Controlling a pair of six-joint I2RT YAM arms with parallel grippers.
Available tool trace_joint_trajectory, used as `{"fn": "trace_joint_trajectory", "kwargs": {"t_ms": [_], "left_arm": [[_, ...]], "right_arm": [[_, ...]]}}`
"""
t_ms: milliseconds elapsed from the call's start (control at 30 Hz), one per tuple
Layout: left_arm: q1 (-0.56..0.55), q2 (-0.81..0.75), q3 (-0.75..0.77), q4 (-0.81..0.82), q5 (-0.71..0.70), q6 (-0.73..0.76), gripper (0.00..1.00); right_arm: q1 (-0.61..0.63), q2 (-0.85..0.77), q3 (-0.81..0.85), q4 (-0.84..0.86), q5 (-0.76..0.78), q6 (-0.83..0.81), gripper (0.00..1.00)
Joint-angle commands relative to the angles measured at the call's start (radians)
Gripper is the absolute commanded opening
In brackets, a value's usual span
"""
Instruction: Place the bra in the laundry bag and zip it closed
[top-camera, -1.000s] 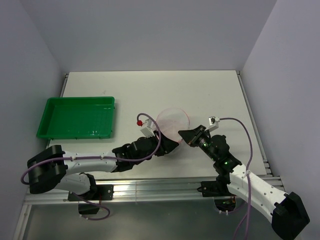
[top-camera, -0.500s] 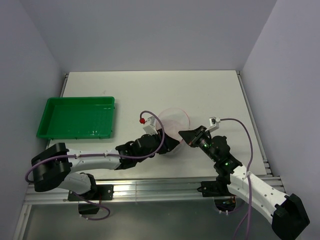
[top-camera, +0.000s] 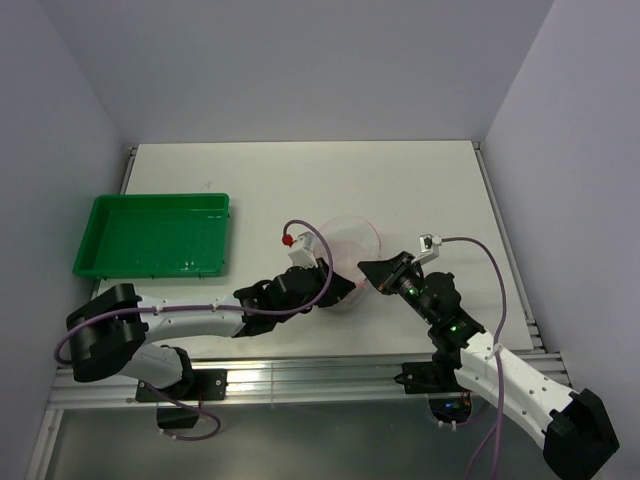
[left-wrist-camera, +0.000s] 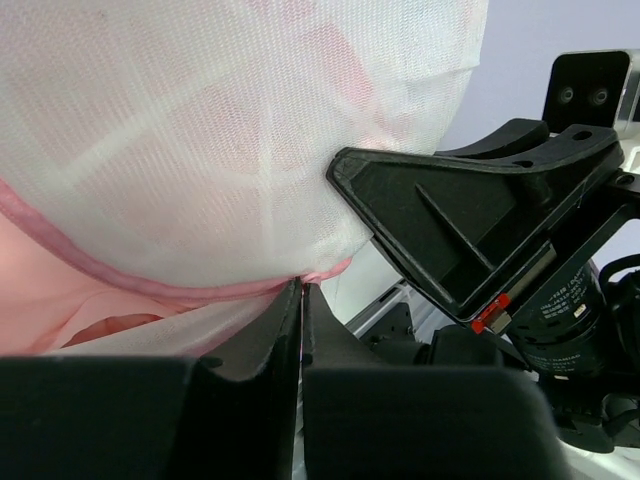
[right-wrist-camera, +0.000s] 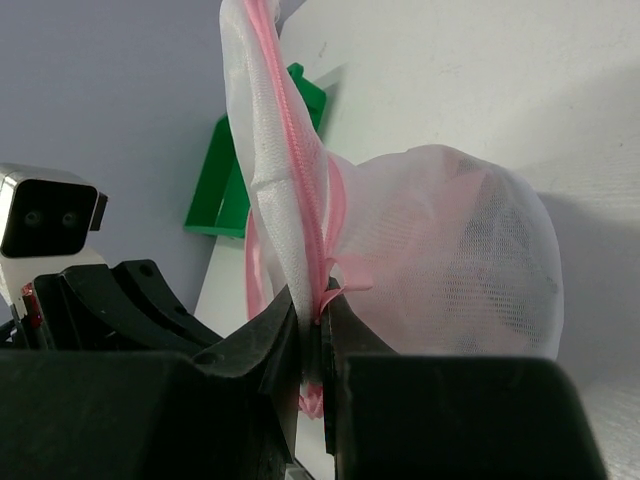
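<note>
The left gripper's fingers barely pinch the pink trim, so the left gripper should open and take the zipper tab (left-wrist-camera: 328, 270) deeper before pulling the zipper.
The laundry bag (top-camera: 348, 243), white mesh with pink zipper trim, rests on the table between both grippers, its lid held up. My left gripper (top-camera: 337, 290) is shut at the bag's near rim. In the left wrist view its jaws (left-wrist-camera: 301, 290) pinch the pink trim (left-wrist-camera: 150, 288) right at their tips. My right gripper (top-camera: 371, 272) is shut on the bag's right rim. In the right wrist view it (right-wrist-camera: 322, 308) clamps the mesh and the pink zipper (right-wrist-camera: 300, 150). Pale pink fabric, likely the bra (left-wrist-camera: 330, 50), shows faintly through the mesh.
The green plastic tray (top-camera: 155, 236) stands at the left of the white table (top-camera: 420, 180) and also shows in the right wrist view (right-wrist-camera: 230, 180). Both arms' wrists and purple cables crowd the near middle. Walls close in on both sides.
My left gripper has crept a little to the right along the bag's near rim, toward the right gripper. The right gripper and the bag have barely moved.
</note>
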Motion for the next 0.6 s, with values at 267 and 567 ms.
{"fn": "trace_joint_trajectory", "kwargs": {"t_ms": [267,567], "left_arm": [[0.004,0.021,0.080,-0.039,-0.006,0.048,0.40],[0.005,0.025,0.068,-0.016,-0.001,0.046,0.14]], "right_arm": [[0.003,0.014,0.004,0.064,-0.019,-0.021,0.00],[0.003,-0.007,0.001,0.045,-0.019,-0.020,0.00]]}}
